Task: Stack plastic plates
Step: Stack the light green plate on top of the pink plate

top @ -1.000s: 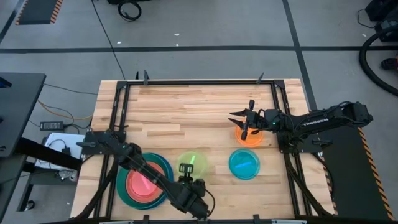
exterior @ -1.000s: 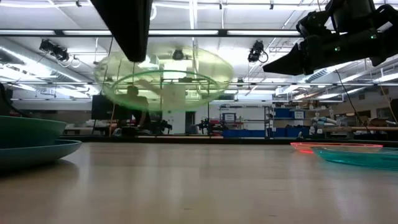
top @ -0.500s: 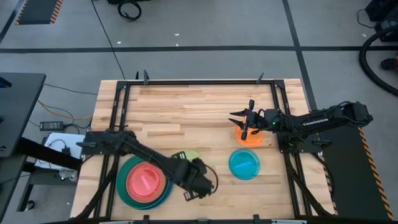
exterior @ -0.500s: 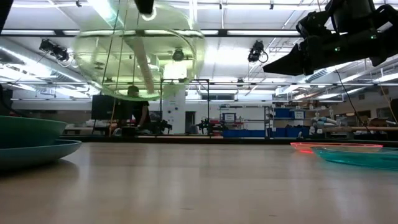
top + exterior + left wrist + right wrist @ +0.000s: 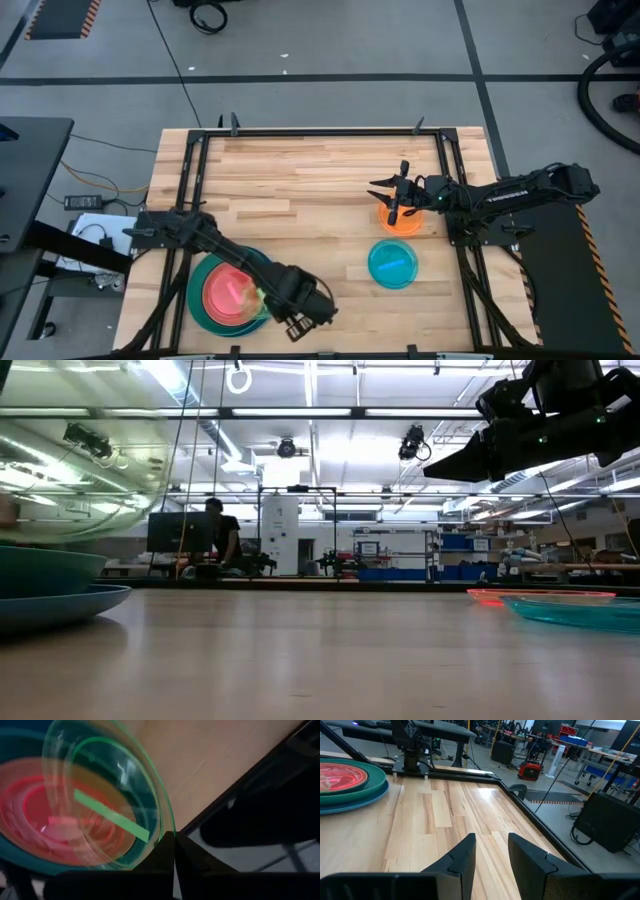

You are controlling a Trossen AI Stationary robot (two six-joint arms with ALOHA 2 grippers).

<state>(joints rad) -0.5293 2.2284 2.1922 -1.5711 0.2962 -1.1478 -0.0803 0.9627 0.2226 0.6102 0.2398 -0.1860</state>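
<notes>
Next, my left gripper lets go of the green plate on the pink plate at the top of the stack (image 5: 232,297) (image 5: 57,813).
My left gripper (image 5: 272,298) is shut on a translucent green plate (image 5: 107,812), which it carries tilted above the near-left stack of plates (image 5: 215,300): a large blue one under teal, salmon and pink ones. In the low view the green plate's lower edge (image 5: 70,480) hangs just above the stack (image 5: 50,585). At the right, my right gripper (image 5: 392,200) stands open over the orange plate (image 5: 403,224), touching nothing. Near it a cyan plate (image 5: 392,263) lies flat on the table. My left gripper pinches the green plate's rim (image 5: 166,826) between its two fingers, at one spot on the edge. The fingers come from above, slanting down. The plate is lifted clear and tilted, reaching from the fingers out over the stack.
A black frame (image 5: 300,132) runs around the wooden table top. Bare wood lies between the stack and the two plates at the right, and across the far half of the table.
My left gripper has risen, rolled its wrist and swung toward the table's left edge, still shut on the green plate. The plate has gone from the table's near middle to above the stack and tipped from nearly level to tilted.
</notes>
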